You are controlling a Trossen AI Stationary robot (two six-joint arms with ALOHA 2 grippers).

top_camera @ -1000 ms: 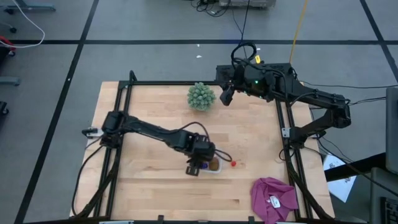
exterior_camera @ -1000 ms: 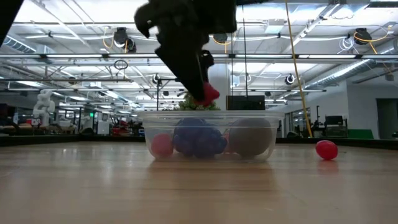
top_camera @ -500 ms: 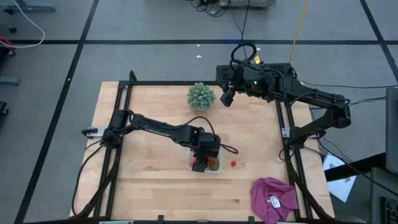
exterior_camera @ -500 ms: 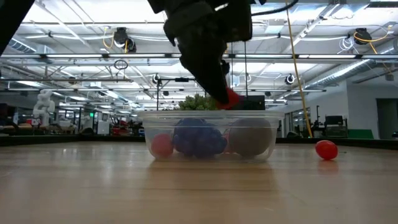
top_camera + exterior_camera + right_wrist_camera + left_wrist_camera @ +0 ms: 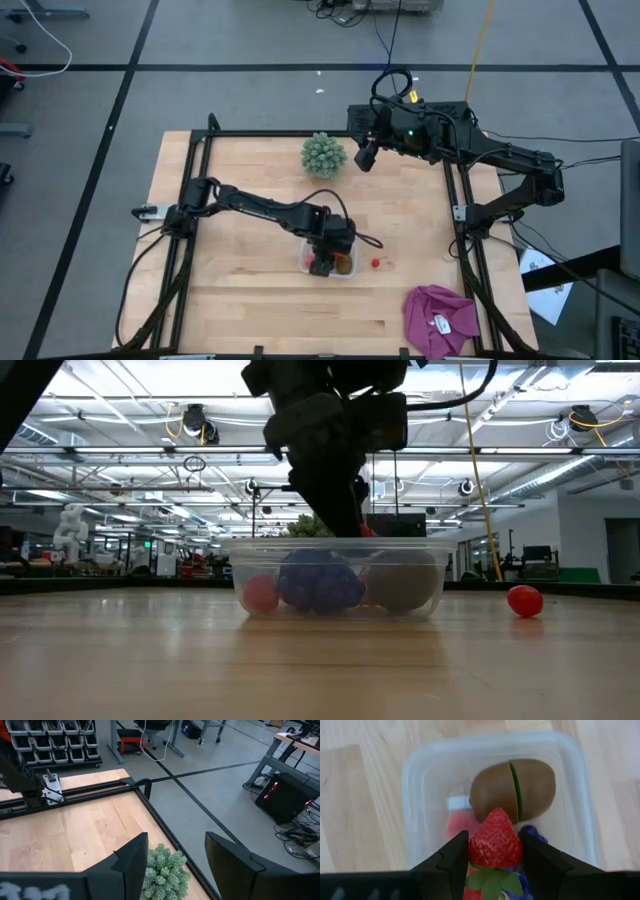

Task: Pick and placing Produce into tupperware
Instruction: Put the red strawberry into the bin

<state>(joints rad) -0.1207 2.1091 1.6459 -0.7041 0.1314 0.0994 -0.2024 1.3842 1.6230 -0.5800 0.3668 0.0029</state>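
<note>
My left gripper has the strawberry. It will let go of it in the clear tupperware (image 5: 332, 251) (image 5: 480, 841), next to the brown kiwi and the purple bunch of grapes.
The clear tupperware (image 5: 345, 272) (image 5: 415, 820) (image 5: 240, 575) stands on the table near its middle front. Inside lie a brown kiwi (image 5: 515, 787) (image 5: 400, 580), a purple grape cluster (image 5: 318, 582) and a red strawberry (image 5: 260, 594). My left gripper (image 5: 495, 847) (image 5: 322, 262) hangs just over the container, shut on another strawberry (image 5: 495, 840). A small, smooth red fruit like a cherry tomato (image 5: 376, 264) (image 5: 525, 600) lies on the wood to the container's right. My right gripper (image 5: 175, 857) (image 5: 364, 155) waits open, high at the far right. My left gripper pinches the strawberry's two sides (image 5: 476, 851) between its two fingers, its green leaves (image 5: 492, 880) toward the gripper and its tip pointing away. The fingers slant steeply down from above. The strawberry hangs clear, at the container's rim, over the kiwi and the grapes.
A green spiky ball (image 5: 324, 154) (image 5: 165, 870) sits at the table's far edge, below my right gripper. A magenta cloth (image 5: 440, 318) lies at the near right corner. A black frame (image 5: 300, 133) runs round the table.
My left gripper has carried the strawberry from the container's left side to over its middle, toward the table's right edge, and sunk down to the rim. It has stayed shut on the fruit.
</note>
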